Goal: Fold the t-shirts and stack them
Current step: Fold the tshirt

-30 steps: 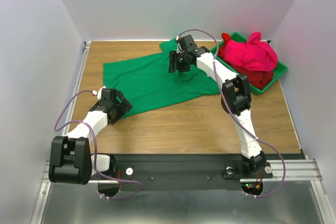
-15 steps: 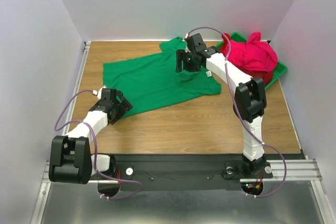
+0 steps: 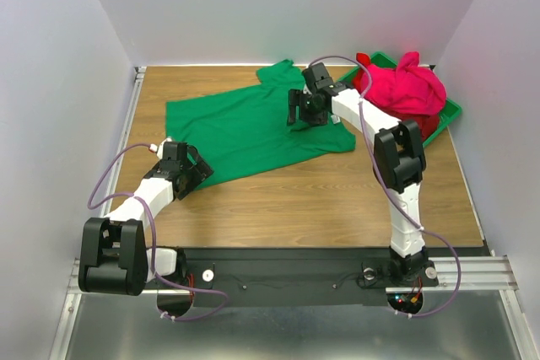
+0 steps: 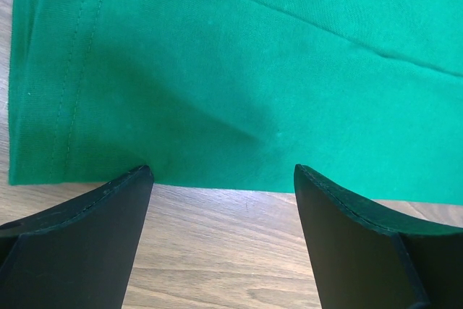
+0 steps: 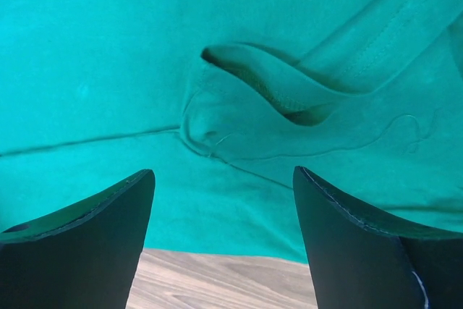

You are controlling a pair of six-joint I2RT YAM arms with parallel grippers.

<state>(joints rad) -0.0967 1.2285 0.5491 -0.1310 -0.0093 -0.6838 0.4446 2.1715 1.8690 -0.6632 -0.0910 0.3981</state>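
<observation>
My right gripper should pinch the sleeve's corner (image 5: 203, 70) and pull it straight before the next fold, because the opening of the green t-shirt's sleeve lies bunched and gaping.
The green t-shirt (image 3: 240, 128) lies spread on the wooden table. My left gripper (image 3: 196, 173) is open and empty at the shirt's near-left corner. In the left wrist view (image 4: 223, 171) the hemmed edge of the shirt (image 4: 239, 85) lies just past the fingertips. My right gripper (image 3: 304, 114) is open and empty, low over the shirt's right part. In the right wrist view (image 5: 223, 171) a small raised fold of the shirt (image 5: 253, 99) lies ahead of it. The pink t-shirt (image 3: 405, 86) is piled on the red t-shirt (image 3: 419, 128).
A rigid green bin (image 3: 449, 114) at the back right holds the pink and red shirts. White walls close the table at the back and both sides. Bare wood (image 3: 321, 200) lies between the green shirt and the arm bases.
My right gripper has shifted a little to the right over the green shirt, and its elbow has swung toward the bin. The left arm has not moved.
</observation>
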